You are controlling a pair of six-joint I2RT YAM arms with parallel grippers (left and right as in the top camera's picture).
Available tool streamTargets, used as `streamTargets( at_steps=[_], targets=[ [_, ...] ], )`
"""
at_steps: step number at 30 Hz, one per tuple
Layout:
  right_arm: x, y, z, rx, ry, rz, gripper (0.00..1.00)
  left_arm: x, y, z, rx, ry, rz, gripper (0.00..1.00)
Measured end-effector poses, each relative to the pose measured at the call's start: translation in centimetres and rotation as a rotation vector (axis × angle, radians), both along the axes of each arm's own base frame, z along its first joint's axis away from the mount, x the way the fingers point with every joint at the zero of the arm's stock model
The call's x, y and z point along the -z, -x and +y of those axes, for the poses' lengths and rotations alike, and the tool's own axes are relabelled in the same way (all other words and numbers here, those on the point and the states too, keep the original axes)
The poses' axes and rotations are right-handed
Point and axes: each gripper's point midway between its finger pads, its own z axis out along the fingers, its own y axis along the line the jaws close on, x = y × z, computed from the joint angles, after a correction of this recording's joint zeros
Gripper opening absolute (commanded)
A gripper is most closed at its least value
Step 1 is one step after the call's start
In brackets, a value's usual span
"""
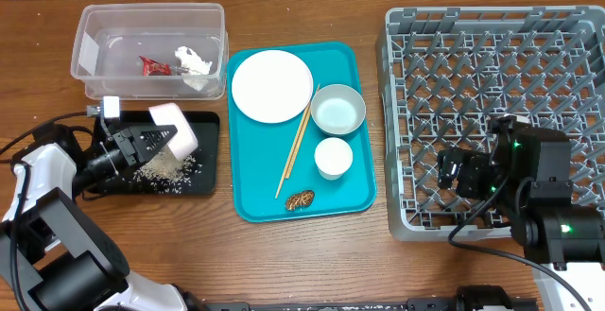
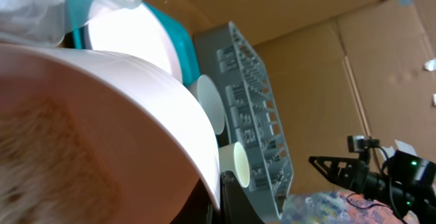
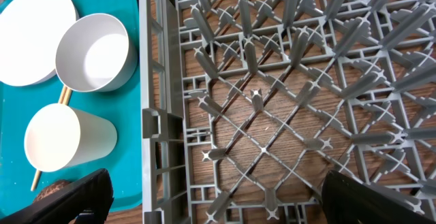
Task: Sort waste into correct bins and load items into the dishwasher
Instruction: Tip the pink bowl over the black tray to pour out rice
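Observation:
My left gripper is to put the pink bowl on the teal tray [image 1: 267,150] between the white plate and the brown food scrap.
My left gripper [image 1: 163,137] is shut on the rim of a pink bowl [image 1: 176,127], tipped on its side over the black tray [image 1: 210,155], where food crumbs [image 1: 163,166] lie. In the left wrist view the bowl [image 2: 102,122] fills the lower left of the frame. The teal tray [image 1: 359,183] holds a white plate [image 1: 272,85], a bowl [image 1: 337,110], a white cup [image 1: 333,157], chopsticks [image 1: 296,148] and a brown food scrap [image 1: 300,199]. My right gripper [image 3: 211,197] is open and empty over the front left of the grey dishwasher rack [image 1: 492,46].
A clear plastic bin [image 1: 217,27] at the back left holds a red wrapper [image 1: 154,66] and crumpled white paper [image 1: 193,62]. The rack [image 3: 286,81] fills the right side of the table. Cardboard walls stand behind.

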Motion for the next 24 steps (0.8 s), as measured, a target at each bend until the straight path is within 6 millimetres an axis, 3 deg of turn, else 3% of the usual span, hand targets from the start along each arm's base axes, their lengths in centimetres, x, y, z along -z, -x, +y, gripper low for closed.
streamTargets(
  at_steps=[24],
  targets=[
    [0.01, 0.01, 0.0, 0.0, 0.0, 0.001, 1.0, -1.04, -0.28, 0.13, -0.008, 0.033, -0.06, 0.04]
  ],
)
